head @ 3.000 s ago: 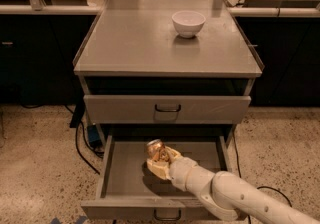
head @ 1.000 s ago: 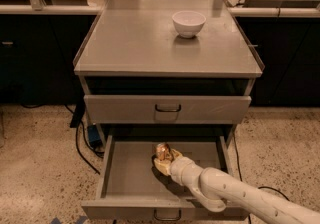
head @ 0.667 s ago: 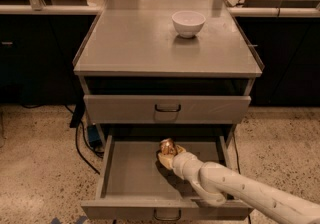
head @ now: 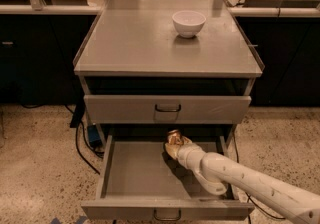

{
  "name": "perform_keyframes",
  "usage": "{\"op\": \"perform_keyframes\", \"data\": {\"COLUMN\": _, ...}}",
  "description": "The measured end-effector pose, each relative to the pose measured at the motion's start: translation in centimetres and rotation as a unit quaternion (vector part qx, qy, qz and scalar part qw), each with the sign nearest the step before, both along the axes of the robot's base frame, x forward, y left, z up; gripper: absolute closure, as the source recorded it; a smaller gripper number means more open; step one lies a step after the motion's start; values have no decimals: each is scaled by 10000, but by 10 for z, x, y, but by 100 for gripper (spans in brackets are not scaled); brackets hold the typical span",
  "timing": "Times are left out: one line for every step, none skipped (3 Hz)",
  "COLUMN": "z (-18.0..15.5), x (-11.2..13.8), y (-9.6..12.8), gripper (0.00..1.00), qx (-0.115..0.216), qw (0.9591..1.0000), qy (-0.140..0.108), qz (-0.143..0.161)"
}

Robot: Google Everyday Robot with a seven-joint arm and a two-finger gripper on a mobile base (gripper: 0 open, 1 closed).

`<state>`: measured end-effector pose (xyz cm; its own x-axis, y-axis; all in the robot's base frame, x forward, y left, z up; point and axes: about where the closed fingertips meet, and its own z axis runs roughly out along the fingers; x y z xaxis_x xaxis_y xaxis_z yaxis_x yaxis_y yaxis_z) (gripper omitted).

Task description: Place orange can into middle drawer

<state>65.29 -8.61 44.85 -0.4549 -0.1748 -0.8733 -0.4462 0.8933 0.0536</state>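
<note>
The robot's gripper will release the orange can on the middle drawer's bottom near the back [head: 170,157], in line with the upper handle.
The middle drawer [head: 135,178] is pulled out wide, a shallow grey metal tray with its dark loop handle at the bottom front. My gripper [head: 176,145] reaches into the drawer's back, right of centre, on a white arm that comes in from the lower right. It is shut on the orange can [head: 174,138], whose mottled orange-gold side and silver top show just past the fingers. The can sits low over the drawer floor near the back wall; I cannot tell whether it touches the floor.
The closed upper drawer [head: 167,108] with its loop handle overhangs the back of the open one. A white bowl [head: 188,22] stands on the cabinet top. Black cables [head: 80,143] run down the floor left of the cabinet. Dark counters stand behind.
My gripper has carried the orange can from the drawer's middle to the right and deeper toward its back wall. The drawer and the bowl have not moved.
</note>
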Motion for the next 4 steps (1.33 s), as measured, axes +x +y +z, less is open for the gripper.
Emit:
{"op": "perform_keyframes", "data": {"z": -17, "x": 4, "y": 5, "gripper": 100, "qx": -42, "qw": 9995, "qy": 287, "qz": 78}}
{"op": "perform_keyframes", "data": {"z": -49, "x": -2, "y": 8, "gripper": 100, "qx": -147, "qw": 9950, "qy": 951, "qz": 260}}
{"op": "perform_keyframes", "data": {"z": -49, "x": -2, "y": 10, "gripper": 100, "qx": -137, "qw": 9951, "qy": 946, "qz": 265}}
{"op": "perform_keyframes", "data": {"z": -63, "x": 2, "y": 11, "gripper": 100, "qx": -239, "qw": 9912, "qy": 1278, "qz": 259}}
